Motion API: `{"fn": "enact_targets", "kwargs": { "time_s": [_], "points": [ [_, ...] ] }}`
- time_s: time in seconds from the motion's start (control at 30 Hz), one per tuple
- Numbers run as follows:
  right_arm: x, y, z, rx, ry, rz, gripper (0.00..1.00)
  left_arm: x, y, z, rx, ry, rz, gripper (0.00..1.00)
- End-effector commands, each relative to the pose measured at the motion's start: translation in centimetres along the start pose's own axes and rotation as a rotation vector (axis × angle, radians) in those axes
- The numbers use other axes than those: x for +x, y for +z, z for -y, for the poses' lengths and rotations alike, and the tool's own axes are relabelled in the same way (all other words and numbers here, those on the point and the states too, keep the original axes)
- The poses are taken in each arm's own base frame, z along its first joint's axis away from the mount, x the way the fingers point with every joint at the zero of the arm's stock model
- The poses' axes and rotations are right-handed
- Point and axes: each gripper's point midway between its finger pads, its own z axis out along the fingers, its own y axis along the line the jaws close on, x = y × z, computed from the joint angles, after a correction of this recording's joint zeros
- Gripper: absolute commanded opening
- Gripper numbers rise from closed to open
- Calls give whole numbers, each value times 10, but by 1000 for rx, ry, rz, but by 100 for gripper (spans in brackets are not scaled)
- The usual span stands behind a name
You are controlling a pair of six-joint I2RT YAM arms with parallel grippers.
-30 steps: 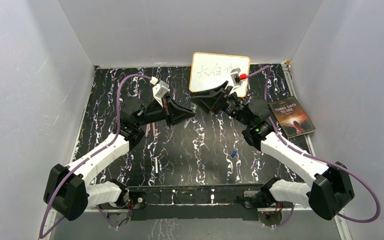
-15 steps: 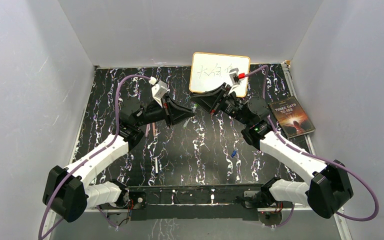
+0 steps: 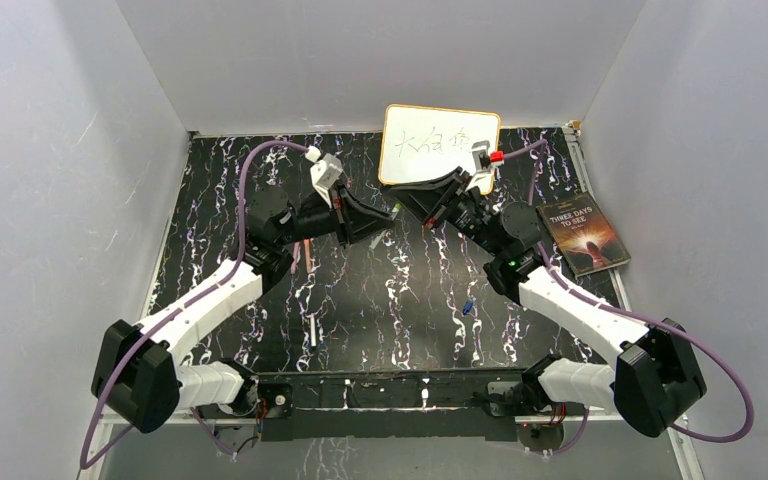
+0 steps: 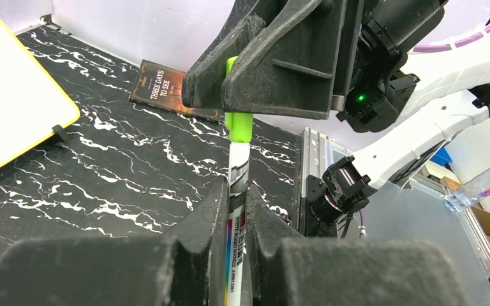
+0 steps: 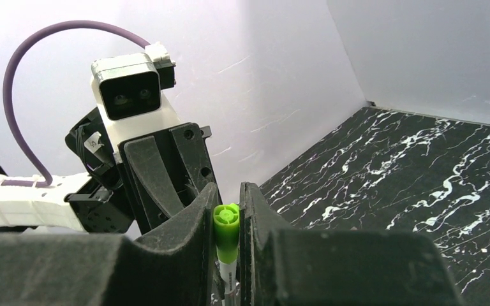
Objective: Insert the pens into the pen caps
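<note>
Next, the left gripper releases the capped white pen close beside the orange-red pen (image 3: 320, 258), on the side facing the middle of the table.
My left gripper (image 4: 235, 191) is shut on a white pen (image 4: 237, 167) with a rainbow stripe, held in the air at mid-table. My right gripper (image 5: 228, 199) is shut on a bright green cap (image 5: 226, 233). The cap (image 4: 237, 125) sits over the pen's top end, and the white barrel (image 5: 228, 273) comes out of it. In the top view the two grippers (image 3: 385, 213) (image 3: 407, 203) meet tip to tip. On the table lie an orange-red pen (image 3: 308, 255), a white pen (image 3: 314, 330) and a blue cap (image 3: 468, 307).
A yellow-framed whiteboard (image 3: 438, 145) leans at the back, just behind the grippers. A book (image 3: 582, 235) lies at the right edge. Grey walls close in the black marbled table (image 3: 410, 300) on three sides.
The left gripper has lifted slightly and the right has closed on the cap; their tips, already close a second ago, are still so, with the pen's end inside the green cap.
</note>
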Motion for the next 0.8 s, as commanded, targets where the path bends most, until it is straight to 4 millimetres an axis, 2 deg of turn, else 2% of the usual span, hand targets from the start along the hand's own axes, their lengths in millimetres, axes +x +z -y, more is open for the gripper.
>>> {"fn": "enact_targets", "kwargs": {
  "time_s": [0.0, 0.27, 0.77],
  "points": [
    [54, -14, -12, -55, 87, -175, 0, -89, 11, 10, 5, 179, 244, 0],
    [83, -18, -13, -50, 121, -229, 0, -106, 18, 10, 11, 210, 266, 0],
    [130, -38, -5, 19, 144, -327, 0, -132, 24, 11, 11, 248, 318, 0]
  ]
}}
